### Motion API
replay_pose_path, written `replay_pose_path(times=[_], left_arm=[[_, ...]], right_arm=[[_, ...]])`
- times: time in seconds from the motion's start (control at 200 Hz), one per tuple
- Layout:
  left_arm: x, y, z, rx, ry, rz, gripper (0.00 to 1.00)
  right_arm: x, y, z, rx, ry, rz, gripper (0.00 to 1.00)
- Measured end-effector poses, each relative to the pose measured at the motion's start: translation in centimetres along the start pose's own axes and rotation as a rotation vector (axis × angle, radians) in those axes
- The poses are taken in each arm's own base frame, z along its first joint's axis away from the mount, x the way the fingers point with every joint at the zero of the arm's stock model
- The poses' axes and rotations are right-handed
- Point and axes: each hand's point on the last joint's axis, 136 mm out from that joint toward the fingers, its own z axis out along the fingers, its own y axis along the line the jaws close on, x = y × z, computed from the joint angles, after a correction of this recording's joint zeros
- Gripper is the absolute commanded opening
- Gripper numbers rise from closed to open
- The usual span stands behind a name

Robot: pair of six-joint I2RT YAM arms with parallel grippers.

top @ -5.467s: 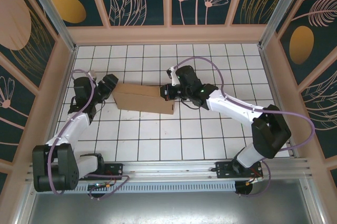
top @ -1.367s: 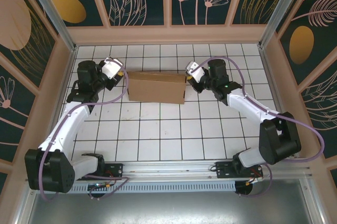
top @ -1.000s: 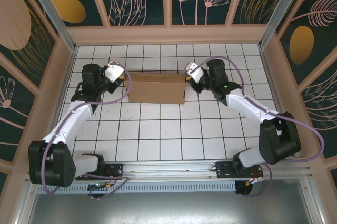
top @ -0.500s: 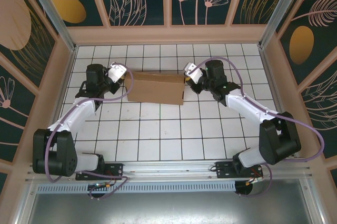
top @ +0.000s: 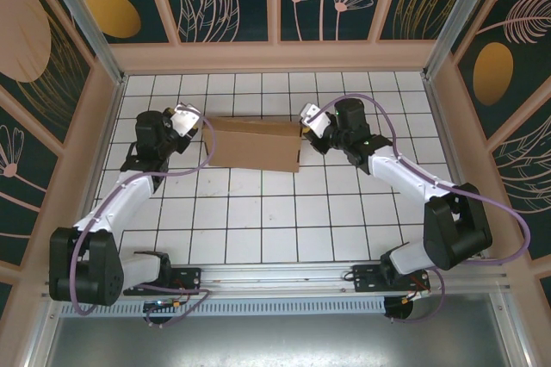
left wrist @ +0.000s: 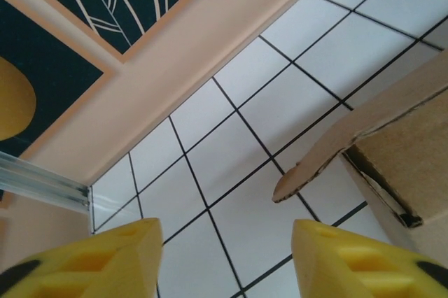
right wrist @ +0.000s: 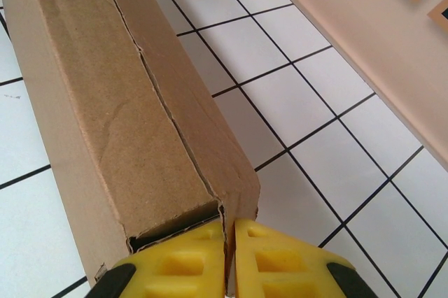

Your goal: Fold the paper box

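My left gripper is open, with the loose flap sticking out beside its fingers, so it should move toward the paper box and pinch the flap's tip (left wrist: 287, 186).
The paper box (top: 254, 145) is a brown cardboard piece folded into a long shallow box, lying across the far middle tiles. My right gripper (top: 306, 128) is at its right end. In the right wrist view the yellow fingers (right wrist: 182, 270) are shut on the thin end wall of the paper box (right wrist: 126, 102), right gripper (right wrist: 229, 259). My left gripper (top: 190, 118) is just off the box's left end. In the left wrist view the left gripper (left wrist: 224, 256) is open over bare tile, with a loose flap (left wrist: 329, 154) sticking out to its upper right.
The white tiled table (top: 258, 212) is ringed by a beige wall rim (top: 275, 57) and patterned panels. The far wall (left wrist: 175, 60) runs close behind the left gripper. Metal frame posts (top: 82, 14) stand at the corners.
My left gripper has drawn back a little from the box's left end and its jaws have widened. The right gripper and the box have moved.
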Motion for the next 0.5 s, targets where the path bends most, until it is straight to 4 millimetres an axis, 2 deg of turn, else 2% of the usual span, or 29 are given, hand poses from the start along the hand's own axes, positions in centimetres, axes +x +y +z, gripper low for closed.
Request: replay_pose_path(times=[0.24,0.5], left_arm=[[1.1,-0.7,1.6,0.032,0.044,0.014,0.51],[0.1,0.1,2.2,0.022,0.033,0.016,0.52]], right_arm=[[-0.1,0.4,0.1,-0.009,0.000,-0.004,0.11],[-0.2,0.6,0.1,-0.014,0.001,-0.006,0.11]])
